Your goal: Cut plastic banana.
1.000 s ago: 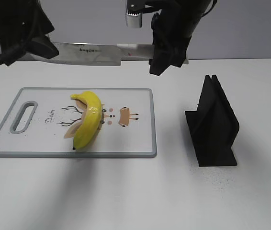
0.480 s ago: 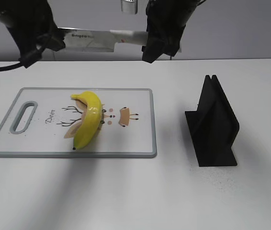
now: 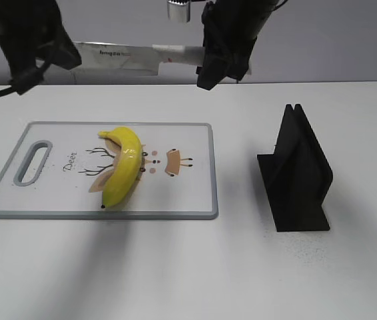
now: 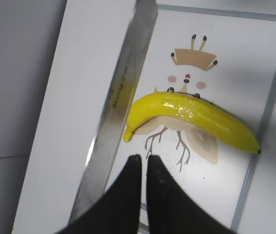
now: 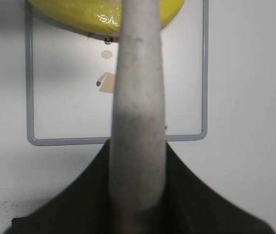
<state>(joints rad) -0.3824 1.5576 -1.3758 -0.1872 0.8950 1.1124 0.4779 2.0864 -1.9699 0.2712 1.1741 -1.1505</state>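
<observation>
Next, I open my left gripper, as the knife's blade runs beside its shut fingers, and take the blade's tip end (image 3: 88, 55) before the knife cuts the banana.
A yellow plastic banana (image 3: 123, 165) lies on a white cutting board (image 3: 188, 193) with a grey rim and a deer drawing. It also shows in the left wrist view (image 4: 191, 117) and at the top of the right wrist view (image 5: 79, 12). My right gripper (image 3: 220, 60) is shut on the handle of a steel knife (image 3: 125, 57), held level high above the board's far edge; the handle fills the right wrist view (image 5: 137, 122). My left gripper (image 4: 142, 158) is shut and empty, beside the blade (image 4: 121, 97), high at the far left (image 3: 35, 57).
A black knife stand (image 3: 298, 173) stands on the white table to the right of the board. The board has a handle slot (image 3: 34, 160) at its left end. A grey wall runs behind the table.
The knife and my right gripper rose and shifted slightly left a second ago, then held. My left gripper closed.
</observation>
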